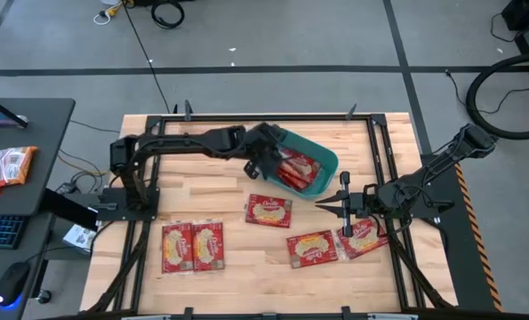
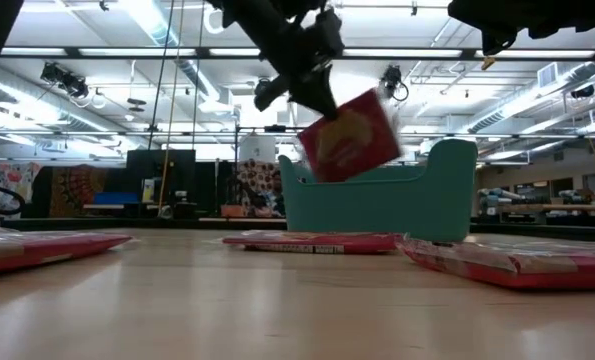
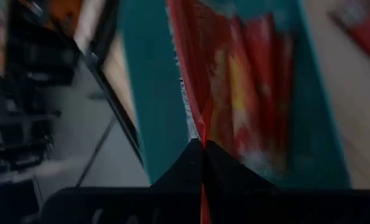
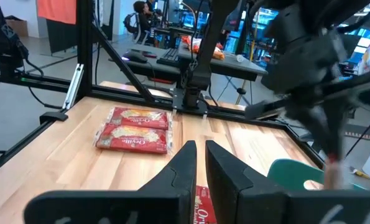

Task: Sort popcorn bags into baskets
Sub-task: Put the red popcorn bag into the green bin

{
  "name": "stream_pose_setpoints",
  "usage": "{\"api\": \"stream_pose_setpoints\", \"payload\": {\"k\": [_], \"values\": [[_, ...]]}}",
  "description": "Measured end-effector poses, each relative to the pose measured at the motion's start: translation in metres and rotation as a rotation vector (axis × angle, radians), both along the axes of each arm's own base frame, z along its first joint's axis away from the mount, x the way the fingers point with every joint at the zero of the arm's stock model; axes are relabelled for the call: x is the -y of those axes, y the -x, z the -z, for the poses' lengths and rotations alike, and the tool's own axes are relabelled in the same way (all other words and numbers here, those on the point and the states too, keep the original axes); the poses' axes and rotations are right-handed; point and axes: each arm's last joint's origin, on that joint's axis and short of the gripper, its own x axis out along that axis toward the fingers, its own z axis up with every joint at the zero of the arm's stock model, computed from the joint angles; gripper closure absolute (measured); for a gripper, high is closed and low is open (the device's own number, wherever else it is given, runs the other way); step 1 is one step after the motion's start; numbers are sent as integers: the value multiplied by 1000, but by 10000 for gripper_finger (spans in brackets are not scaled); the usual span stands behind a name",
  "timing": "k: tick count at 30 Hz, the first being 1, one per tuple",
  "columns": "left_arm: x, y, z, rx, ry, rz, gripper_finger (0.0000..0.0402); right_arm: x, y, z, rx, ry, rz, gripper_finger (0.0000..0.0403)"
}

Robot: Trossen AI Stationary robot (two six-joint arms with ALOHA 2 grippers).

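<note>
My left gripper has the red popcorn bag. It will let go of it on top of the other red bags inside the teal basket point(image 1: 301, 164) point(image 3: 242, 99).
My left gripper point(image 1: 266, 163) point(image 2: 312, 95) is shut on a red popcorn bag point(image 2: 350, 140), held over the near-left end of the teal basket point(image 1: 328, 162) point(image 2: 377, 200). More red packet surface point(image 1: 304, 167) shows inside the basket. Several other bags lie flat on the table: one point(image 1: 268, 211) just near of the basket, two point(image 1: 313, 247) point(image 1: 362, 238) toward the near right, and a pair point(image 1: 193, 247) at the near left. My right gripper point(image 1: 322, 203) point(image 4: 201, 146) hovers right of the basket, pointing left, open by a narrow gap. My left gripper pinches the bag by its upper edge point(image 3: 200, 134) between both fingers, coming from above and pointing down. The bag hangs tilted below the fingers point(image 2: 307, 85), lifted clear of the table. Its lower part overlaps the basket's rim in the low view.
A black frame rails the table's left, right and far sides. Bare wood lies between the near-left pair of bags and the middle ones. A red bag point(image 4: 203, 211) lies just near of my right gripper. A desk with a keyboard and snack packets point(image 1: 6, 167) stands left of the table.
</note>
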Motion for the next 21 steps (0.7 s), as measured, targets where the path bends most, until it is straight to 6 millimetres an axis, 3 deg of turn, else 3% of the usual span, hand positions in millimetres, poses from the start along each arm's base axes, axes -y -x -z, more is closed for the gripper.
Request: {"api": "stream_pose_setpoints", "payload": {"k": [10,16,21], "values": [[6,-4,6,-27,46,-84,399,0,0,-2,19,10,1,362],[6,-21,-11,9,67,-92,400,4,-2,-2,20,22,23,362],[7,-37,-6,-48,97,-87,400,5,-3,-1,11,26,27,362]]}}
